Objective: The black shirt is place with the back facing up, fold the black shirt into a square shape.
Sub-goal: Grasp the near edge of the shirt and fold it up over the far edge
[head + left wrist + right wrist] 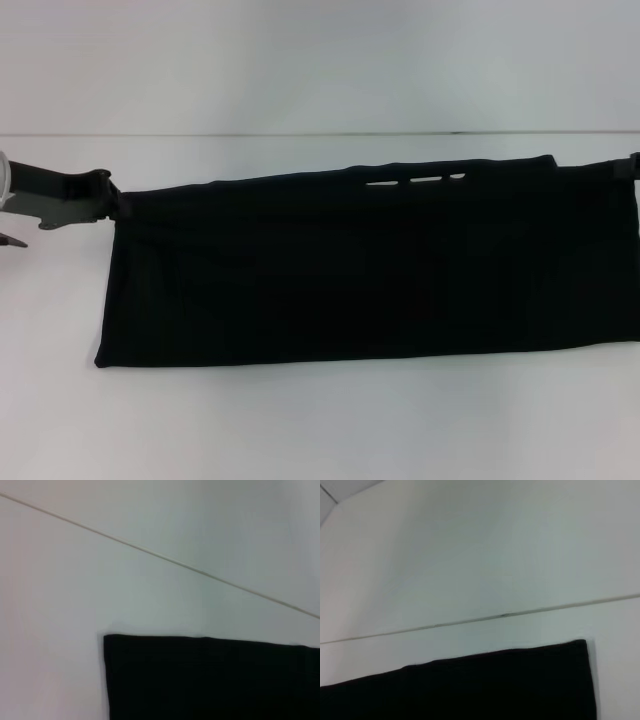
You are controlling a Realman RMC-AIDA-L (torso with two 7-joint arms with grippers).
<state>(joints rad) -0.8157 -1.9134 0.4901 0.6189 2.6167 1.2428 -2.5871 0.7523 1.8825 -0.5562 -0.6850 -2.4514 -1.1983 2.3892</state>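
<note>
I will use my left gripper to let go of the black shirt's folded edge at the far corner of the shirt (pixel 126 183) (pixel 111 641) closest to that gripper.
The black shirt (pixel 370 270) lies across the table as a long, wide band, with its back up. Near its far edge a few thin white slits (pixel 415 181) show. My left gripper (pixel 117 205) sits at the band's far left corner and touches the cloth there. Only a dark sliver of my right gripper (pixel 633 165) shows at the picture's edge, by the far right corner. The left wrist view holds one square corner of the shirt (pixel 210 680) flat on the table. The right wrist view holds the other corner of the shirt (pixel 470 690).
The white table (pixel 300 430) runs under and around the shirt, with bare surface in front of it. The table goes on behind the shirt, up to the top of the picture. A thin seam line (pixel 165 557) crosses the table top.
</note>
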